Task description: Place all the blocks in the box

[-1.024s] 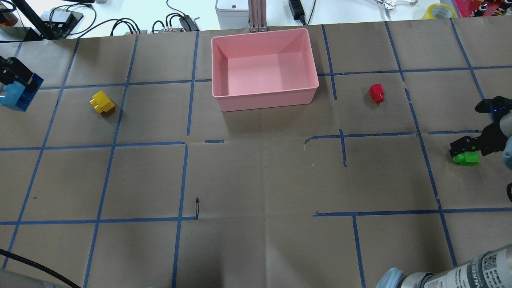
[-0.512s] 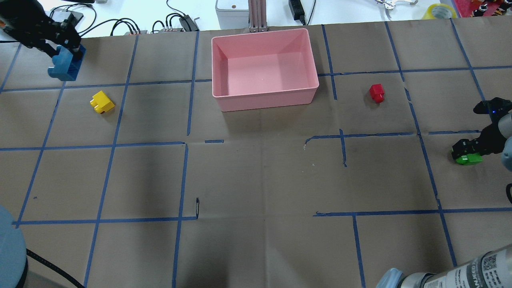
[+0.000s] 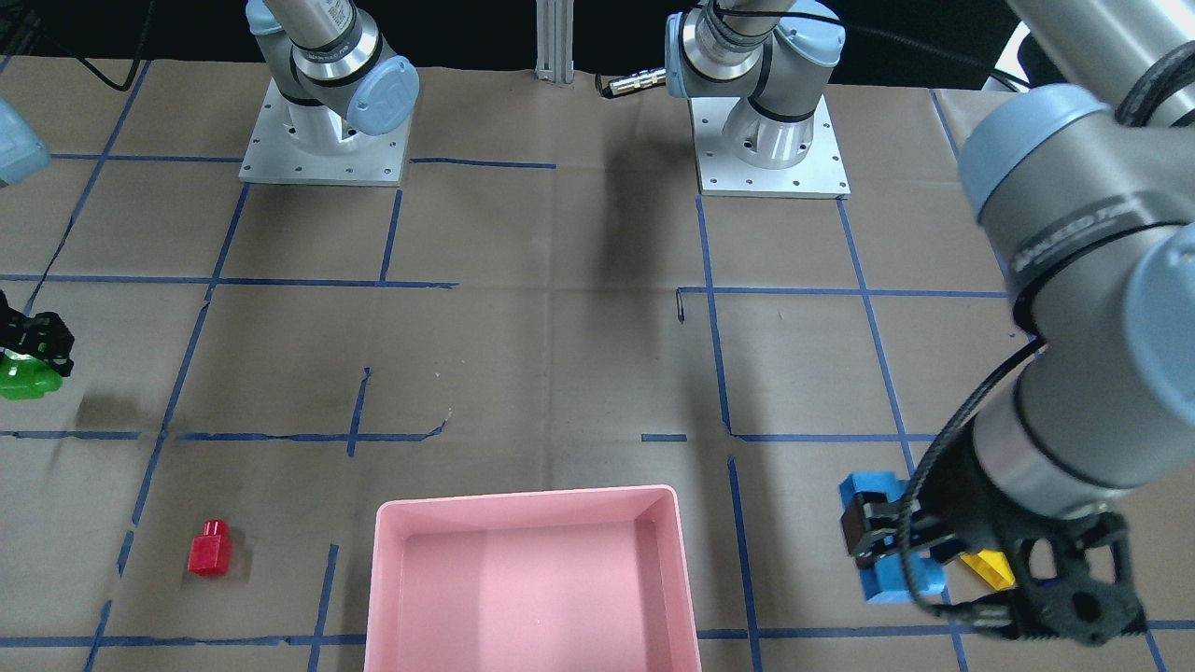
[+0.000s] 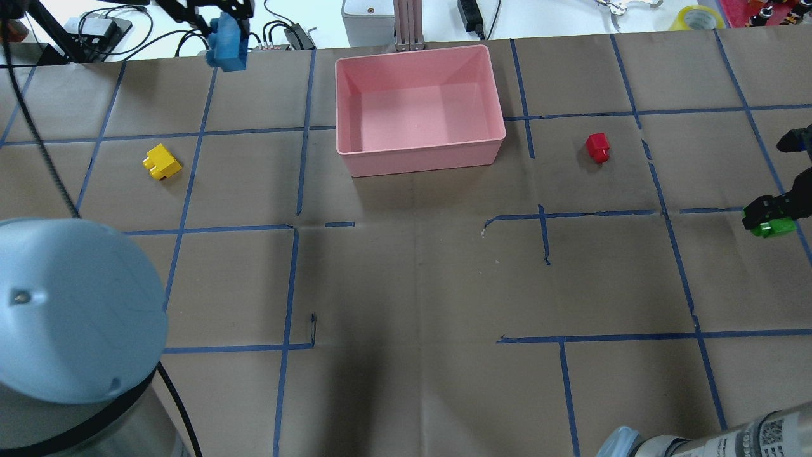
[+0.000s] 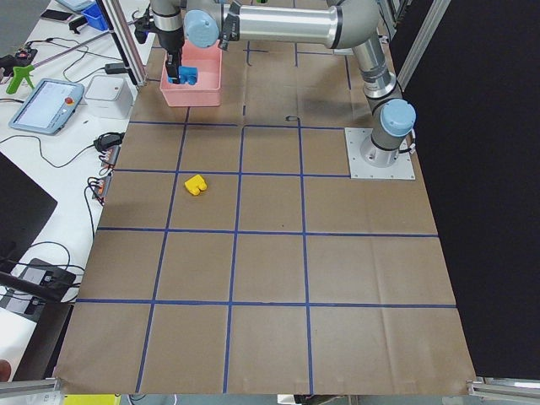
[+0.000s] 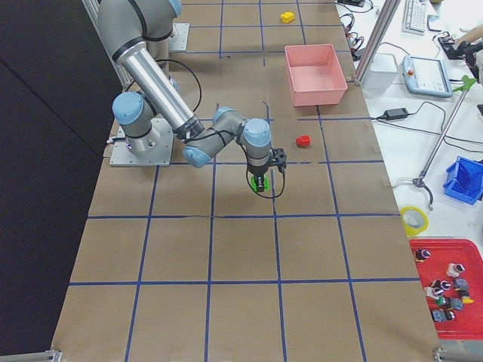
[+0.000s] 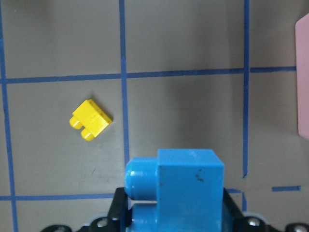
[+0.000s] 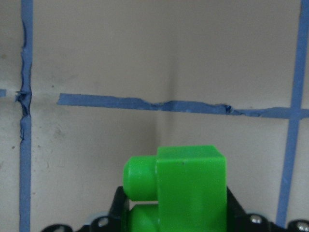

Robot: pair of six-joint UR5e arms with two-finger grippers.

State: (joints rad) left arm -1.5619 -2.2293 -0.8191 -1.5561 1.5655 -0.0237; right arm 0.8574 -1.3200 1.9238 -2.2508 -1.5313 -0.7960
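My right gripper is to let go of the green block in the pink box, by the side of the box (image 3: pixel 423 577) that faces the tiny red block.
My left gripper (image 4: pixel 223 28) is shut on the blue three-stud block (image 4: pixel 226 46) and holds it in the air to the left of the pink box (image 4: pixel 422 155); the block shows at the bottom middle of the left wrist view (image 7: pixel 179 186). The yellow notched block (image 4: pixel 162 162) lies on the table, left of the box, and shows below the blue one (image 7: pixel 90 120). My right gripper (image 4: pixel 767 212) is shut on the green block (image 4: pixel 775 227) at the far right, held above the table (image 8: pixel 181 191). The tiny red block (image 4: pixel 597 147) lies right of the box, which is empty.
Brown paper with blue tape lines covers the table. Cables and power bricks (image 4: pixel 279 35) lie along the far edge behind the box. My left arm's elbow joint (image 4: pixel 70 311) looms over the near left. The arm bases (image 3: pixel 322 140) stand at the robot's side.
My left gripper has carried the blue block up from the far left edge and rightwards towards the box. My right gripper has lifted the green block slightly and shifted right.
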